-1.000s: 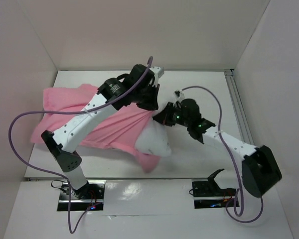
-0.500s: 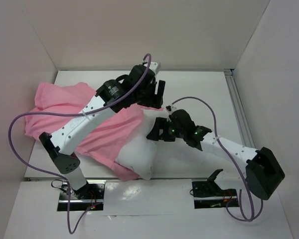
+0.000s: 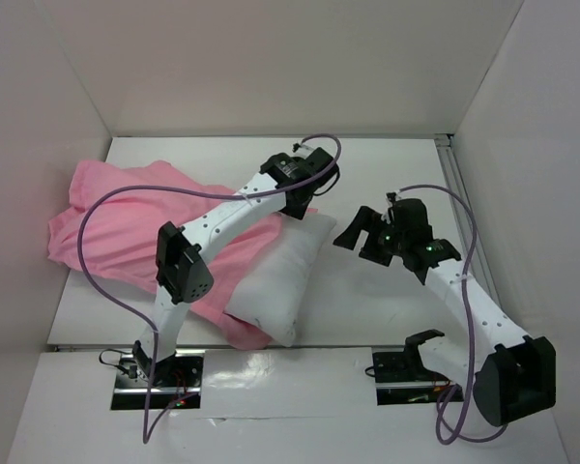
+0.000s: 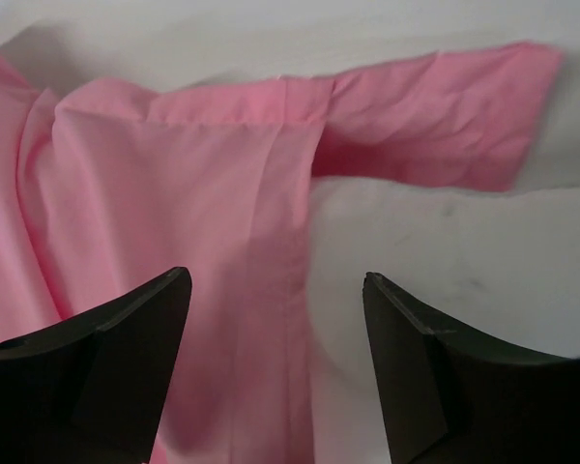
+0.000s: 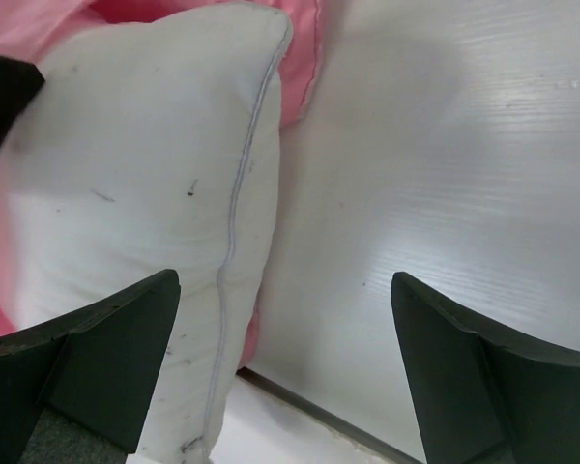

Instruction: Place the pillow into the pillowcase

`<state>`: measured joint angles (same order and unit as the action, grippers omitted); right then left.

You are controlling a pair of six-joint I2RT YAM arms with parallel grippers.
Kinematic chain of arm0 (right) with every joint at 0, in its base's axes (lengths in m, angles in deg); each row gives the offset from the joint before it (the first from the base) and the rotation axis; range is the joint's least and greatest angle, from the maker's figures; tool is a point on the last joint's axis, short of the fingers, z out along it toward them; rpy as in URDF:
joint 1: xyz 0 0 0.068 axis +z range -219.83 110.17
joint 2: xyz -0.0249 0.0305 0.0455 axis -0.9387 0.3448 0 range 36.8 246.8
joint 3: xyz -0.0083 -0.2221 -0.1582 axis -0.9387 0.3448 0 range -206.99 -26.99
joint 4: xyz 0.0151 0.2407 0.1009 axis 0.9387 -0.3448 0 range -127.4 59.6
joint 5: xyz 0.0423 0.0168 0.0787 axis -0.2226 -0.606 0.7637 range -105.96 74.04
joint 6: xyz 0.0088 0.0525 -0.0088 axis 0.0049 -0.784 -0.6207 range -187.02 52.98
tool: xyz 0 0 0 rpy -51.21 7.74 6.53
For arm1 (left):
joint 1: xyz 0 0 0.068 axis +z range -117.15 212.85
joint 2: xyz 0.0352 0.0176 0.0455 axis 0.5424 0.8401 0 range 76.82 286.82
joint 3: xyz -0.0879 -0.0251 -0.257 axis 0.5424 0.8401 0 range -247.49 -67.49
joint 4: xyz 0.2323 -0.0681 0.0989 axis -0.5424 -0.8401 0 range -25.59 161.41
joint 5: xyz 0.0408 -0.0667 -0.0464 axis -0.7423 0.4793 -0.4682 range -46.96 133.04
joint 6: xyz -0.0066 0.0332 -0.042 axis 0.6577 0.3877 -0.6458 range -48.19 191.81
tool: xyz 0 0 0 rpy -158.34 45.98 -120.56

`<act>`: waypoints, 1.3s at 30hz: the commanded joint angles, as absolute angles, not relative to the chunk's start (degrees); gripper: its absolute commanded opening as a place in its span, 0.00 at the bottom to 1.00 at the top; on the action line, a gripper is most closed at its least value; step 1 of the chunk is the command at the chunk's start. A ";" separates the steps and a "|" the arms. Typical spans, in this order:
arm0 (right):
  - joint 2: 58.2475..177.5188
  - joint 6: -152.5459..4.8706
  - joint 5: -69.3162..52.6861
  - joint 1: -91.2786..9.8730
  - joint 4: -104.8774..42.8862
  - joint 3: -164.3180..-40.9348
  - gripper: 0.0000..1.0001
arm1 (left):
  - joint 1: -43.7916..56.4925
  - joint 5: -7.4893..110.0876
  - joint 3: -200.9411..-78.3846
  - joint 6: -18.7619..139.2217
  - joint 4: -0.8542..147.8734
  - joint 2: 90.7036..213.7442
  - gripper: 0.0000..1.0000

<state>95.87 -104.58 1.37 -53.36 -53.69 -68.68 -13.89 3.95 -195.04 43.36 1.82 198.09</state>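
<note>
The robot's right gripper needs to close on the seam edge [image 3: 316, 255] [image 5: 234, 193] of the white pillow, along the pillow's long side facing this gripper, just short of the pillow's far corner.
The white pillow [image 3: 280, 275] lies slanted on the table, resting on part of the pink pillowcase [image 3: 116, 222], which is spread to the left and shows under the pillow's near end. My left gripper [image 3: 304, 203] hovers open over the pillow's far end. In the left wrist view this gripper [image 4: 275, 285] holds nothing, above a pink hem [image 4: 290, 232] beside the white pillow [image 4: 445, 261]. My right gripper [image 3: 360, 235] is open and empty, to the right of the pillow. In the right wrist view that gripper [image 5: 285, 282] hangs over the pillow's seam edge [image 5: 145, 174] and bare table.
White walls box in the table [image 3: 387, 300] at the back and on both sides. A metal rail [image 3: 459, 193] runs along the right edge. Purple cables [image 3: 97, 242] loop over the pillowcase and near the right arm. The table's front edge [image 5: 367, 425] shows in the right wrist view.
Both grippers have opened and let go. The pillow and pillowcase have dropped flat onto the table. The right gripper has pulled back to the right, off the pillow.
</note>
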 commanded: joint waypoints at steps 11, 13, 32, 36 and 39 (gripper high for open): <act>105.17 -106.31 14.72 -49.88 -42.80 -70.58 1.00 | -12.16 1.64 -191.25 42.19 -4.19 193.27 0.20; 105.70 -106.31 13.31 -48.66 -42.79 -71.11 1.00 | -10.93 3.22 -191.24 42.19 -4.18 192.75 0.04; 116.53 -108.17 12.52 -35.82 -22.30 -87.79 0.00 | -11.80 40.30 -197.91 44.39 14.80 181.06 0.00; 113.27 -104.03 10.95 -33.54 -31.00 -98.96 0.00 | -12.59 46.44 -204.16 43.07 16.73 180.44 0.00; 111.25 -104.02 6.38 -30.55 -30.59 -98.28 0.00 | -12.59 51.98 -204.69 40.00 23.05 180.44 0.00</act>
<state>115.04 -105.50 9.30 -34.45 -34.74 -95.37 -9.50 34.59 -200.96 45.42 7.24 183.08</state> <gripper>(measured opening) 0.027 0.030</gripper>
